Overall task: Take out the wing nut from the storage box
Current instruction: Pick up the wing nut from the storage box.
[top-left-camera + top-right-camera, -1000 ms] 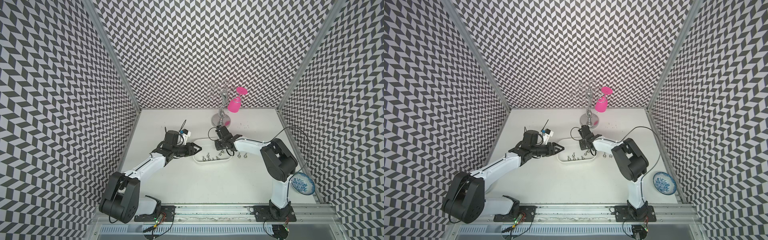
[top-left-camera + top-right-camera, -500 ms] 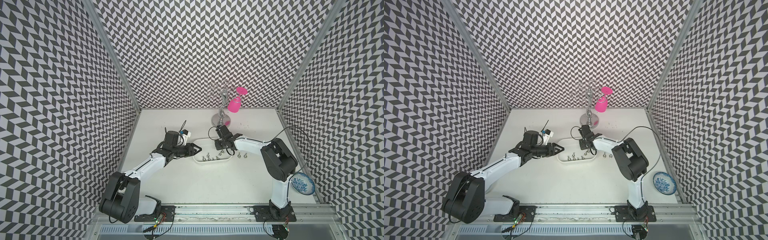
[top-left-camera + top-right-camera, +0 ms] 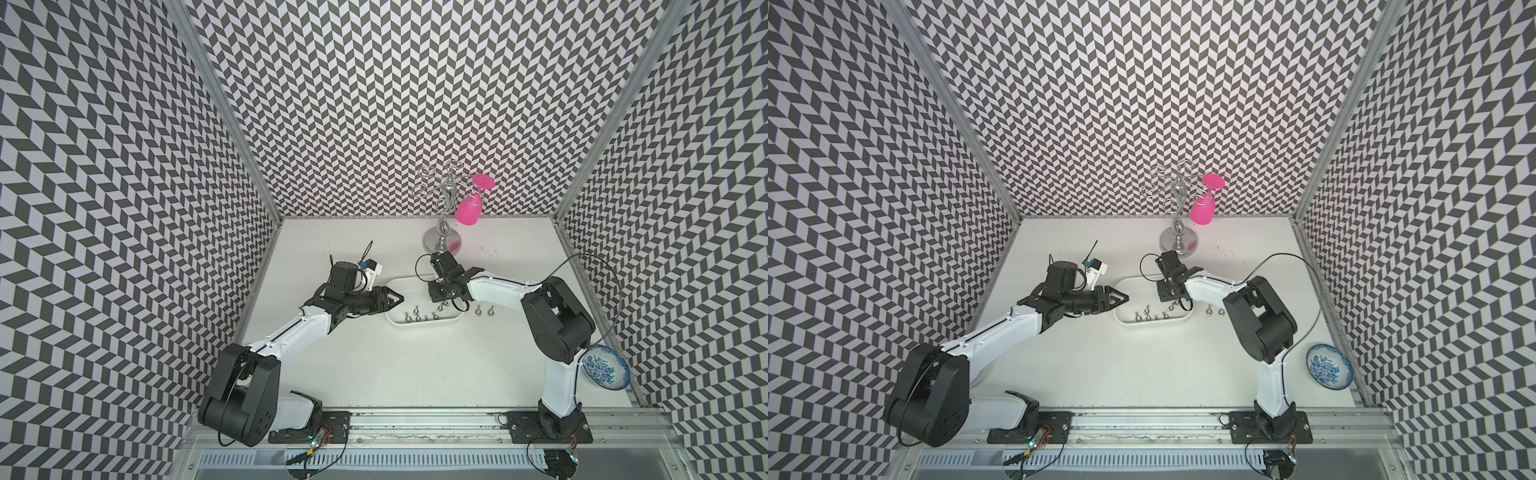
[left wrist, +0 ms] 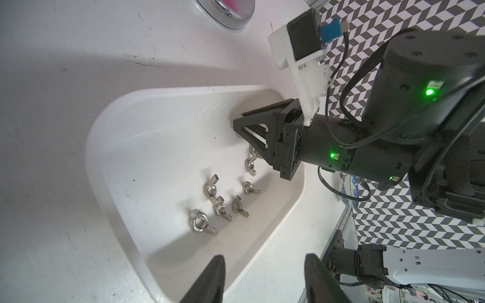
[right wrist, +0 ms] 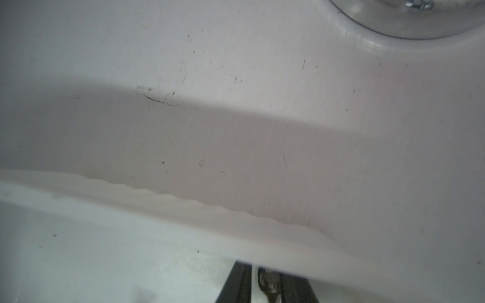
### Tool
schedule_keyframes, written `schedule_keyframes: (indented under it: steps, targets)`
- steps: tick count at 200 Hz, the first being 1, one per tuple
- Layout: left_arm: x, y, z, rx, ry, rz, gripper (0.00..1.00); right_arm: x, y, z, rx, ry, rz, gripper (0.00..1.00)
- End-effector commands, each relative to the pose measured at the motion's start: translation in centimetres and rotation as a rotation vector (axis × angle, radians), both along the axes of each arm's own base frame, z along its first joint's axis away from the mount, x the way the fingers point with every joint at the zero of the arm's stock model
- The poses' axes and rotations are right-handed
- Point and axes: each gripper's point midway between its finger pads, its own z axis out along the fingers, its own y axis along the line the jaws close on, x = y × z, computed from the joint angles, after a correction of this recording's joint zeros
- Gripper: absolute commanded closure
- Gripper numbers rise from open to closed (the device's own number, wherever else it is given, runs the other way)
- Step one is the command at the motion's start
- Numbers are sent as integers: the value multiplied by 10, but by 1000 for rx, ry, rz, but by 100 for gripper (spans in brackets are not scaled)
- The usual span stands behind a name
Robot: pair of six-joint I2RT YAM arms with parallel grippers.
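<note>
The wing nut's wide ring sits loose in my right fingers beside the box rim, so I should open, back off the box rim and pinch a thin wing [image 5: 274, 297] of the nut.
The white storage box [image 3: 415, 326] [image 3: 1142, 326] lies mid-table with several silver wing nuts [image 3: 417, 318] [image 4: 210, 185] on its floor. My right gripper [image 3: 443, 296] [image 4: 237, 125] points down into the box's far right corner. In the right wrist view its jaws [image 5: 265, 284] stand slightly apart around one wing nut [image 5: 269, 282], which lies against one finger with a sliver of gap to the other. Behind them runs the box rim [image 5: 183, 207]. My left gripper [image 3: 395, 298] [image 4: 265, 278] hangs open and empty over the box's left end.
Two wing nuts [image 3: 478, 311] [image 3: 491, 310] lie on the table just right of the box. A chrome glass rack [image 3: 443, 242] holding a pink glass [image 3: 469, 210] stands behind the right gripper. A blue-patterned bowl [image 3: 604, 368] sits at the right edge.
The right gripper's jaws have parted a little from shut. Neither arm has visibly moved.
</note>
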Motion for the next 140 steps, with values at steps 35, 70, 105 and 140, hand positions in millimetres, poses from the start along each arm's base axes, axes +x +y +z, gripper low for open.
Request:
schedule_keyframes:
  steps: [35,70,105,140]
  targets:
    - [0,1,4,-6,-29,-11,48,3,5,18,-1,-27,10,69]
    - [0,2,4,-4,-29,-7,48,8,6,13,-12,-27,8,68]
    - [0,2,3,0,-29,-6,48,10,4,12,-22,-31,-7,68]
    - [0,2,3,-2,-28,-8,48,6,1,4,-38,-10,-9,68]
